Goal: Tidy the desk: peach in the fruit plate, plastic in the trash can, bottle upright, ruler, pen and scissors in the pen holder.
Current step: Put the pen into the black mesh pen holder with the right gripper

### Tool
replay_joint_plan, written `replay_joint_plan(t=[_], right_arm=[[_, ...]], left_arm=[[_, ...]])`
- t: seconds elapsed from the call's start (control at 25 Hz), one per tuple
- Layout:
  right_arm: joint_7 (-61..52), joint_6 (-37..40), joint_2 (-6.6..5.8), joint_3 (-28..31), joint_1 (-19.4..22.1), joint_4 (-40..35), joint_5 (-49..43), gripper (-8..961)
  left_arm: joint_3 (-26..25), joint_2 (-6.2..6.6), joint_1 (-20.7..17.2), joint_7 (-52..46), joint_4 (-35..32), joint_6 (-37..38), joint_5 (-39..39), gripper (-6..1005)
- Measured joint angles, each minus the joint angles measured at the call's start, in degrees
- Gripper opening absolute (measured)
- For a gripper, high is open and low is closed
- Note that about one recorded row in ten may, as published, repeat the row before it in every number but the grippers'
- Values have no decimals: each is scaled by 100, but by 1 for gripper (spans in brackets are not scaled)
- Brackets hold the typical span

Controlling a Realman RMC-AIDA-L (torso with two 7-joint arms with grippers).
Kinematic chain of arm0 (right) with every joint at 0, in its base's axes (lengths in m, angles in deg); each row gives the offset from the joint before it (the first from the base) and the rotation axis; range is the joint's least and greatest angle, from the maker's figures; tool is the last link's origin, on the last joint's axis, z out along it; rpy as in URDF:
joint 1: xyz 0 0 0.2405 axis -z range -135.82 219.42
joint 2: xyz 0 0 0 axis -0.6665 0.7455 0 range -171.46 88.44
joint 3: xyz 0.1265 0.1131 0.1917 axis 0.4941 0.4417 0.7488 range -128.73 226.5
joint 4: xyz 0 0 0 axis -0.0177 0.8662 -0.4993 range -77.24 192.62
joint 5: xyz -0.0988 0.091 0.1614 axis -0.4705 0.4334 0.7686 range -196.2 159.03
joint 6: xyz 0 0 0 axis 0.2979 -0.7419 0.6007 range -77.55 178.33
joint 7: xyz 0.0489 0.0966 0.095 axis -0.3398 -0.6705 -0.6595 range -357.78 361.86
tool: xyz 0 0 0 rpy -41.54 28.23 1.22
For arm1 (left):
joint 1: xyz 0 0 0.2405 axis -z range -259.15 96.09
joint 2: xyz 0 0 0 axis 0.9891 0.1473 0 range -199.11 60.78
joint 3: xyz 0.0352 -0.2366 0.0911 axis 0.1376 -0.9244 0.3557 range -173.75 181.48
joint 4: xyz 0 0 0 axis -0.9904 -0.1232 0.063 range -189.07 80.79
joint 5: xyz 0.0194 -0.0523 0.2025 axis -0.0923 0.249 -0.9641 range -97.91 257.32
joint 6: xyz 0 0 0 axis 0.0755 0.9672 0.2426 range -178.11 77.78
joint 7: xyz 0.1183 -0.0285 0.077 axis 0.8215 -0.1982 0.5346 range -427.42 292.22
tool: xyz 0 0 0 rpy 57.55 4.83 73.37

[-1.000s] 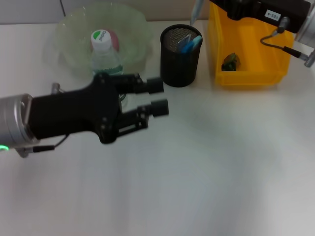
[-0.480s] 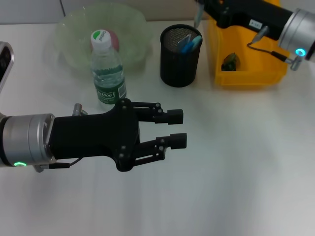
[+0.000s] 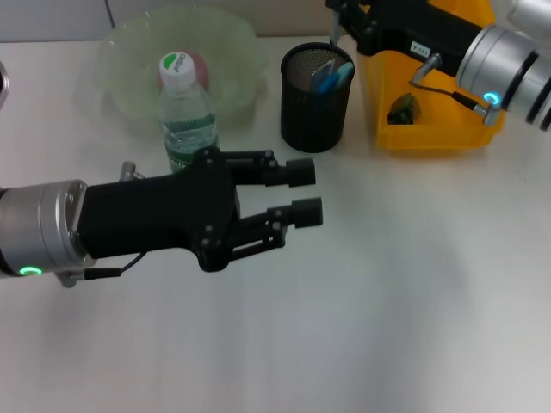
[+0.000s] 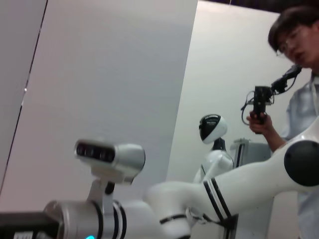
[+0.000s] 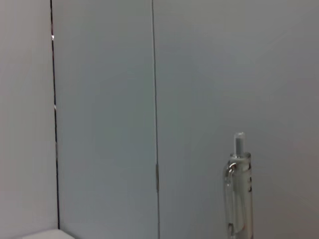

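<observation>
The clear pen, now just above the pen holder, will be let go by my right gripper next to the blue items in the black mesh pen holder (image 3: 341, 65).
The bottle (image 3: 188, 116) stands upright in front of the glass fruit plate (image 3: 129, 52), and the pink peach (image 3: 200, 64) lies in the plate behind its cap. My left gripper (image 3: 306, 191) hovers open over the table, to the right of the bottle, with nothing in it. At the back, my right gripper (image 3: 344, 13) is shut on a clear pen (image 5: 238, 184) just above the black mesh pen holder (image 3: 316, 103). Blue items (image 3: 331, 76) stick up inside the holder. A dark piece of plastic (image 3: 402, 107) lies in the yellow trash can (image 3: 430, 129).
The holder stands between the plate and the trash can along the back of the white table (image 3: 413, 284). A person and another robot show in the left wrist view.
The left gripper has moved a little to the right, staying open. The right arm has moved left with the pen, over the pen holder.
</observation>
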Motion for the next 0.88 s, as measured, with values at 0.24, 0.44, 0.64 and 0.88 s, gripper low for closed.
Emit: replay_joint_plan(t=[0.24, 0.44, 0.64, 0.88], right_arm=[[326, -173, 3, -5, -167, 297, 118, 172], [541, -467, 6, -6, -336, 549, 120, 176], [579, -650, 6, -6, -435, 625, 122, 179], [591, -835, 6, -22, -602, 768, 125, 183]], left_arm=[[41, -7, 11, -10, 0, 4, 189, 406], [66, -6, 46, -182, -14, 6, 275, 407], [65, -2, 50, -163, -32, 7, 275, 407], [41, 11, 56, -145, -13, -1, 275, 407]])
